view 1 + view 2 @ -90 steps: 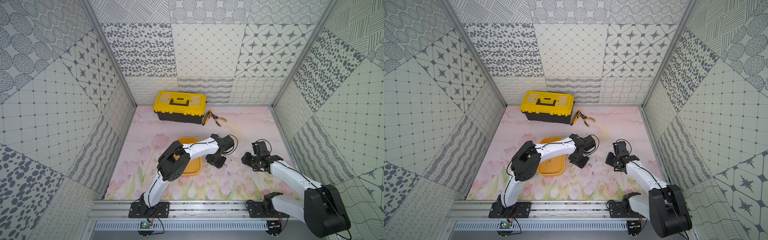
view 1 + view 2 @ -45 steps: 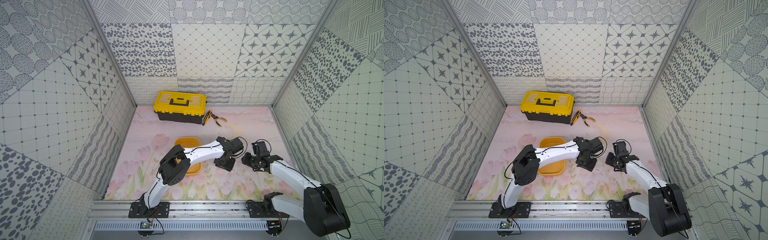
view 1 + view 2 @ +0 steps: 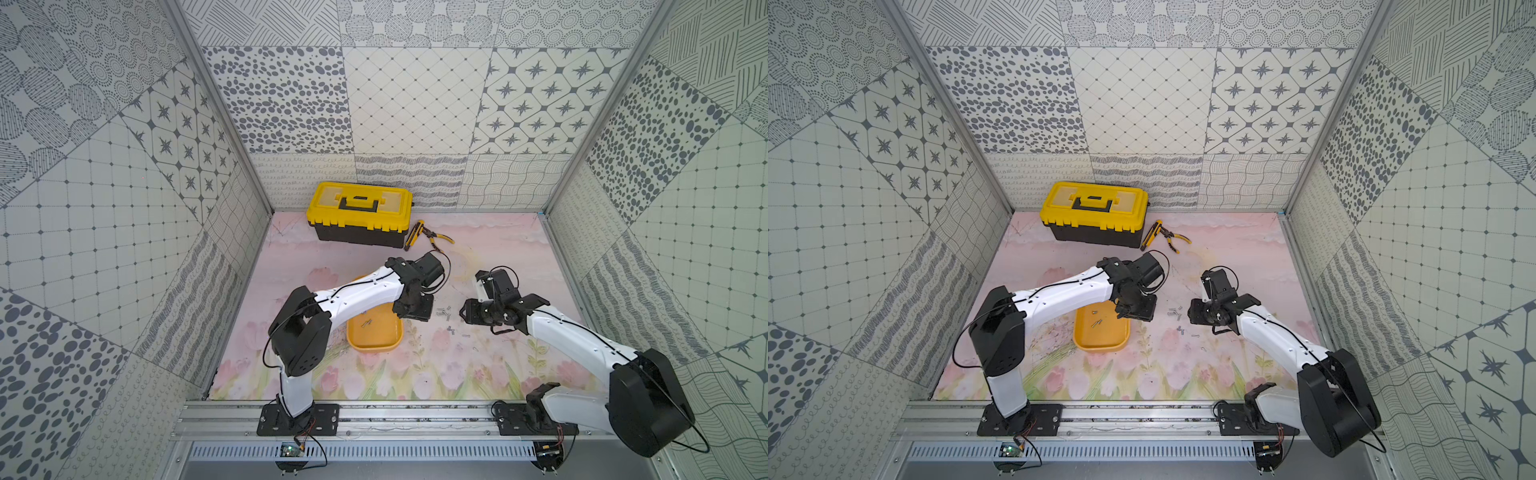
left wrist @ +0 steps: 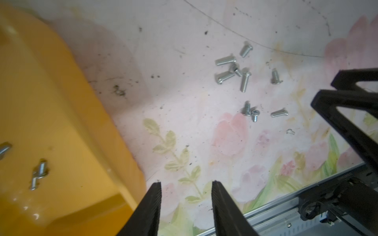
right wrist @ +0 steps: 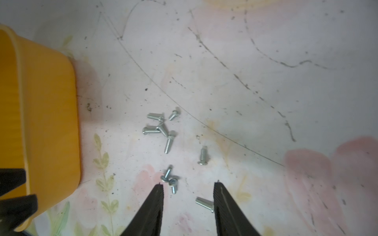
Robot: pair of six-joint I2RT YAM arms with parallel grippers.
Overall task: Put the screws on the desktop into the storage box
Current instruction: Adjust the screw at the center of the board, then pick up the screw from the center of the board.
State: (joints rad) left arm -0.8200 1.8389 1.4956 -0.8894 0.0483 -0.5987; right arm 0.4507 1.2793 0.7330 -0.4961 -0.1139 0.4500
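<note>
My left gripper is going to close on the long screw [image 3: 439, 313] [image 4: 226, 77] at the storage box side of the clump, the one that lies closer to the front metal rail.
Several small silver screws [image 3: 444, 311] [image 3: 1175, 312] lie scattered on the pink tulip-print desktop [image 3: 498, 253], to the right of the yellow storage box [image 3: 374, 347] [image 3: 1100, 345]. Three screws [image 4: 38, 173] lie inside the box. My left gripper [image 4: 185, 181] [image 3: 415, 311] hovers over the box's right rim [image 4: 126, 163], open and empty. My right gripper [image 5: 188, 183] [image 3: 467, 311] stands open above the near edge of the screws [image 5: 161, 128]. One screw [image 5: 204, 203] lies on the desktop between its fingers, close to one finger [image 5: 225, 206].
A yellow-and-black toolbox [image 3: 359, 212] stands at the back wall, with pliers [image 3: 434, 237] and a yellow-black tool [image 3: 413, 236] beside it. Patterned walls enclose the desktop on three sides. A metal rail [image 3: 395, 415] runs along the front edge.
My left gripper swung right toward the screws, then came back left to the box's right rim. The right arm has moved left toward the screws.
</note>
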